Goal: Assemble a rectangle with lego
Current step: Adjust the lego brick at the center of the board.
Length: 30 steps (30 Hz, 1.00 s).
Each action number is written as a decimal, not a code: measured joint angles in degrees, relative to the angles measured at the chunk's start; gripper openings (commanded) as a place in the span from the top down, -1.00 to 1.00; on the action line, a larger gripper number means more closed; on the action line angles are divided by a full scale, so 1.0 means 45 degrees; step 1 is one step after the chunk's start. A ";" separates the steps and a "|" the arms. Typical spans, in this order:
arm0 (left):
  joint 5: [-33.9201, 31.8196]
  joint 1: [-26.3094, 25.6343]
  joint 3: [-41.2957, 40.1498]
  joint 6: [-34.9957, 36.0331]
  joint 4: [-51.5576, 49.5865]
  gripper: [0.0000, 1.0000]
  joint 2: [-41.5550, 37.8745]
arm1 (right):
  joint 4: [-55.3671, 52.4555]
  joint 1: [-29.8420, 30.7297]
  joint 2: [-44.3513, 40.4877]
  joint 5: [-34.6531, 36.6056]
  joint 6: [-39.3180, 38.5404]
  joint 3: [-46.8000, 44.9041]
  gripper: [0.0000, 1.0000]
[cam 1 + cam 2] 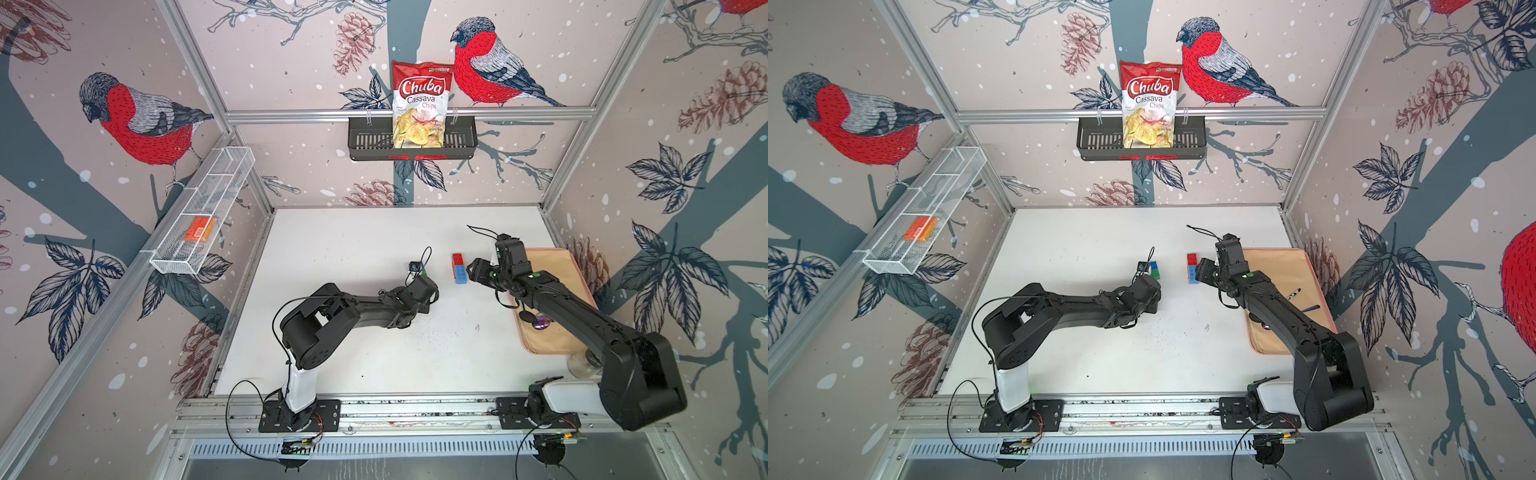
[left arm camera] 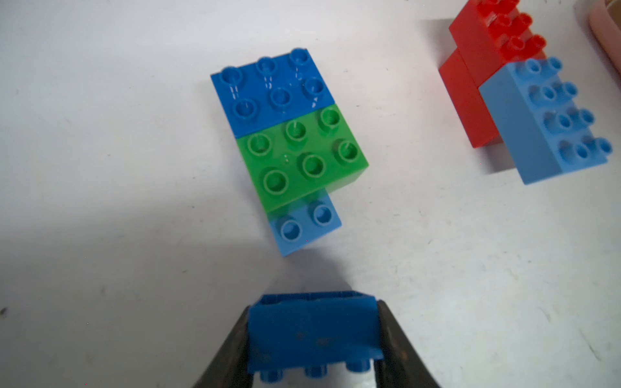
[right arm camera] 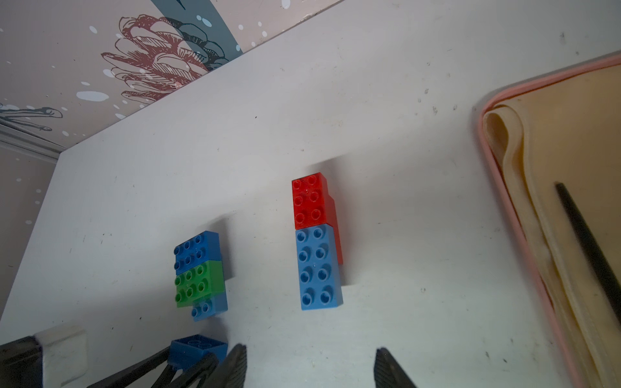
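Observation:
My left gripper will let go of the dark blue lego brick on the bare white table [image 1: 401,348] toward the front metal rail.
My left gripper [image 2: 312,339] is shut on a dark blue lego brick [image 2: 312,332], held on its side just above the table. A little beyond it lies a cluster: a dark blue brick [image 2: 272,90] and a green brick [image 2: 302,158] on top of a light blue one [image 2: 302,225]. This cluster [image 1: 1154,270] shows in a top view beside the left wrist. To its right a red brick [image 1: 458,259] and a light blue brick [image 1: 460,274] sit end to end on a lower red brick [image 2: 467,100]. My right gripper [image 3: 309,359] hangs open and empty, just short of that stack.
A pink-rimmed tray [image 1: 552,299] with beige cloth and a black pen [image 3: 588,248] lies at the table's right, under my right arm. A glass jar [image 1: 582,361] stands near the right arm's base. The chips bag [image 1: 419,104] in a black basket hangs on the back wall.

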 measured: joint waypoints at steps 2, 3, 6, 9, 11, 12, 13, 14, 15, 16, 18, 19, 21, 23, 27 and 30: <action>0.0136 -0.0097 -0.0087 0.0257 -0.0325 0.24 -0.0291 | 0.0005 0.0000 0.0000 0.0000 0.0000 0.0005 -0.28; 0.0350 -0.0117 -0.0131 0.0495 -0.0539 0.25 -0.0491 | -0.0005 0.0000 0.0000 0.0005 0.0000 0.0005 -0.28; 0.1166 -0.0141 -0.0121 0.1579 -0.1462 0.26 -0.1224 | -0.0010 -0.0005 0.0000 0.0010 0.0000 0.0005 -0.29; 0.2103 -0.0233 0.0355 0.3099 -0.3269 0.28 -0.1933 | 0.0000 -0.0010 0.0000 0.0068 -0.0005 -0.0019 -0.29; 0.2540 -0.0384 0.0792 0.4133 -0.4760 0.28 -0.2317 | -0.0015 -0.0044 0.0000 0.0204 -0.0015 -0.0058 -0.29; 0.2589 -0.0461 0.0952 0.4488 -0.5391 0.28 -0.2448 | -0.0010 -0.0073 0.0010 0.0306 -0.0024 -0.0063 -0.29; 0.2633 -0.0583 0.1122 0.4911 -0.6193 0.28 -0.2608 | -0.0010 -0.0102 0.0024 0.0432 -0.0039 -0.0063 -0.29; 0.2628 -0.0709 0.1287 0.5275 -0.7014 0.28 -0.2739 | -0.0024 -0.0136 0.0039 0.0559 -0.0039 -0.0063 -0.29; 0.2647 -0.0792 0.1389 0.5498 -0.7577 0.28 -0.2822 | -0.0049 -0.0170 0.0053 0.0680 -0.0039 -0.0063 -0.28; 0.2667 -0.0879 0.1491 0.5780 -0.8296 0.28 -0.2895 | -0.0083 -0.0209 0.0073 0.0797 -0.0024 -0.0049 -0.29; 0.2671 -0.1035 0.1637 0.6149 -0.9510 0.28 -0.2953 | -0.0112 -0.0267 0.0102 0.1049 0.0005 -0.0039 -0.29; 0.2662 -0.1107 0.1700 0.6334 -1.0064 0.28 -0.2948 | -0.0131 -0.0287 0.0102 0.1171 0.0044 -0.0039 -0.29; 0.2652 -0.1248 0.1880 0.6547 -1.1064 0.28 -0.2837 | -0.0170 -0.0330 0.0102 0.1350 0.0092 -0.0039 -0.29; 0.2662 -0.1428 0.2157 0.6766 -1.1953 0.27 -0.2482 | -0.0223 -0.0398 0.0102 0.1472 0.0296 -0.0039 -0.29; 0.2764 -0.1647 0.2749 0.7101 -1.3134 0.26 -0.1768 | -0.0384 -0.0471 0.0117 0.1574 0.0301 -0.0068 -0.29; 0.3084 -0.1739 0.3196 0.7383 -1.3546 0.25 -0.1292 | -0.0389 -0.0476 0.0117 0.1579 0.0335 -0.0068 -0.29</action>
